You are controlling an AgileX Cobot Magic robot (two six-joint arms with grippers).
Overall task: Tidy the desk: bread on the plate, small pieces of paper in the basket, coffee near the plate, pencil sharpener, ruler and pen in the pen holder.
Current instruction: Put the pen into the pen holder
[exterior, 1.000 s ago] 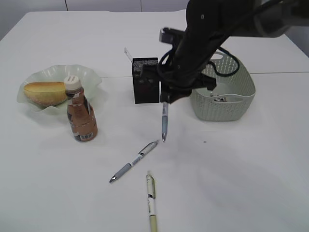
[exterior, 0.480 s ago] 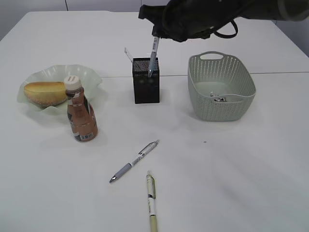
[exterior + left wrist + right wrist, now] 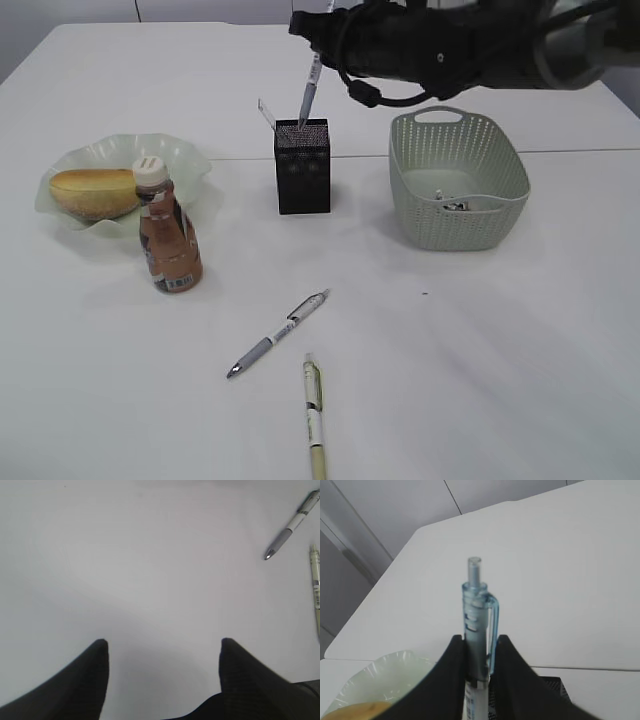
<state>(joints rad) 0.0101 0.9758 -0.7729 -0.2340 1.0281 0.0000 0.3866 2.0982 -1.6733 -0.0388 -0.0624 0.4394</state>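
Note:
The robot's right gripper needs to release the blue pen inside the black mesh pen holder point(image 3: 318, 134) point(image 3: 520, 697), next to the clear ruler. The pen's tip is still above the holder's opening now, so the gripper should lower it first.
My right gripper point(image 3: 318, 45) is shut on a blue pen point(image 3: 309, 92) and holds it tilted with its tip just above the opening of the black mesh pen holder point(image 3: 302, 168). The right wrist view shows the pen point(image 3: 478, 625) clamped between the jaws point(image 3: 479, 642). A clear ruler point(image 3: 266, 113) sticks out of the holder. Two more pens lie on the table, one grey point(image 3: 278, 333), one yellow-green point(image 3: 314, 415); both show in the left wrist view, the grey one point(image 3: 292, 525) and the yellow-green one point(image 3: 316, 587). My left gripper point(image 3: 162, 647) is open over bare table. Bread point(image 3: 93, 192) lies on the plate point(image 3: 185, 157), coffee bottle point(image 3: 167, 228) beside it.
A pale green basket point(image 3: 500, 215) with small paper scraps point(image 3: 452, 203) stands right of the pen holder. The right arm point(image 3: 470, 45) reaches across the back of the table above the basket and holder.
The right gripper lifted the blue pen from low in front of the holder up over it, and the pen's tip is now just above the holder's opening.

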